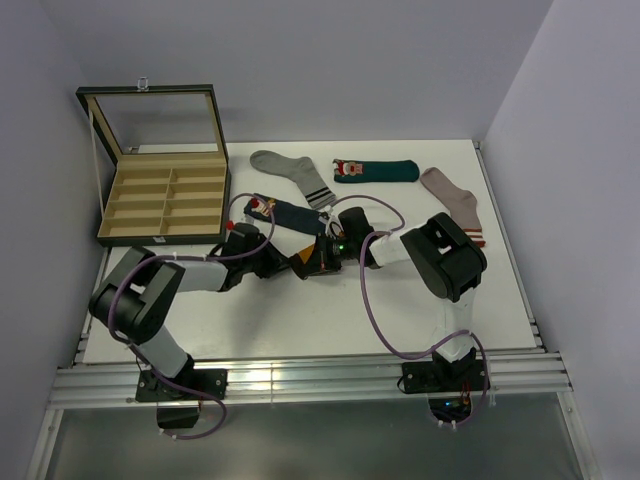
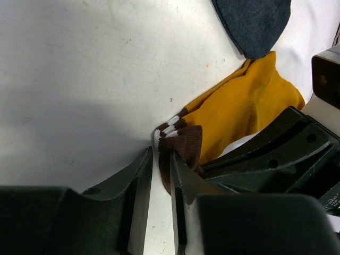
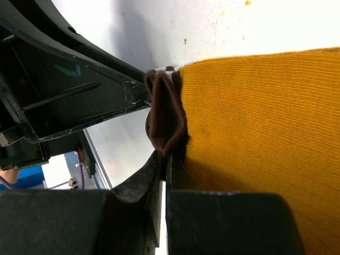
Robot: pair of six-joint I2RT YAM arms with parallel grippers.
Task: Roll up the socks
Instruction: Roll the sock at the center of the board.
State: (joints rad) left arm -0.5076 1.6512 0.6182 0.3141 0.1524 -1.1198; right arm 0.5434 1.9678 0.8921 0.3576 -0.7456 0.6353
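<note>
The brown cuff sticks out in a loop between my grippers, so my right gripper needs to move back and pinch its near edge (image 3: 166,147) while my left gripper keeps holding.
The mustard-orange sock (image 1: 301,263) lies between my two grippers at mid-table, its brown striped cuff (image 2: 183,141) bunched up. My right gripper (image 3: 166,159) is shut, pinching a fold of that brown cuff (image 3: 166,119), with the orange body (image 3: 255,122) beside it. My left gripper (image 2: 161,154) stands narrowly open. An edge of the cuff lies between its fingers against the right one, and bare table shows in the gap. In the top view, the left gripper (image 1: 287,262) and the right gripper (image 1: 322,258) nearly meet. The navy sock (image 1: 290,215) lies just behind them. The dark teal sock (image 1: 375,170) is farther back.
A grey striped sock (image 1: 290,172) lies at the back centre. A pinkish-beige sock (image 1: 455,200) lies at the right. An open wooden compartment box (image 1: 165,190) stands at the back left. The right gripper's body (image 2: 287,154) crowds close beside my left fingers.
</note>
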